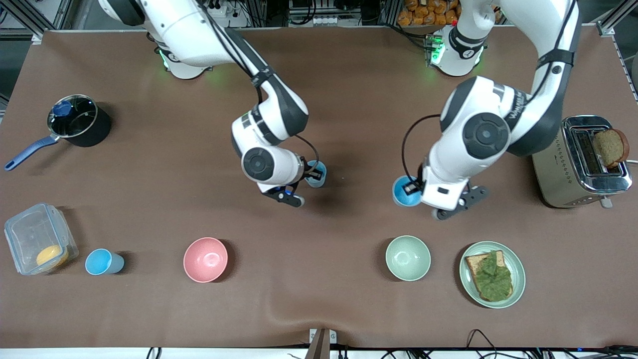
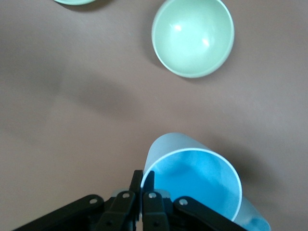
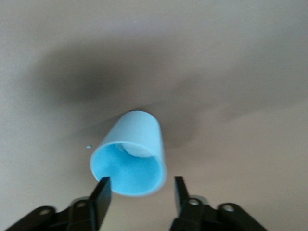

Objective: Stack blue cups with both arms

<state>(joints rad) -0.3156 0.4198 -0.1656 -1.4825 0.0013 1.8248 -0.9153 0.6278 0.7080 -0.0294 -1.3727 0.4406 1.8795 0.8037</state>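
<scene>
My left gripper is to let go of the bright blue cup, now tilted over the brown table, inside the paler blue cup (image 1: pixel 315 170) near the middle of the table.
My left gripper (image 1: pixel 411 188) (image 2: pixel 143 179) is shut on the rim of a bright blue cup (image 1: pixel 404 192) (image 2: pixel 192 180), one finger inside and one outside its wall. The cup tilts in this grip over the brown table. My right gripper (image 1: pixel 312 174) (image 3: pixel 141 191) is open, one finger over the mouth of a paler blue cup (image 1: pixel 317 173) (image 3: pixel 132 156) and the other outside it, without pressing it. That cup stands mouth up near the table's middle. Another blue cup (image 1: pixel 102 262) stands near the front camera, toward the right arm's end.
A pink bowl (image 1: pixel 205 259) and a pale green bowl (image 1: pixel 407 258) (image 2: pixel 193 37) sit nearer the front camera. A plate (image 1: pixel 518 259) of toast, a toaster (image 1: pixel 563 164), a dark pot (image 1: pixel 79 121) and a clear box (image 1: pixel 25 229) stand at the table's ends.
</scene>
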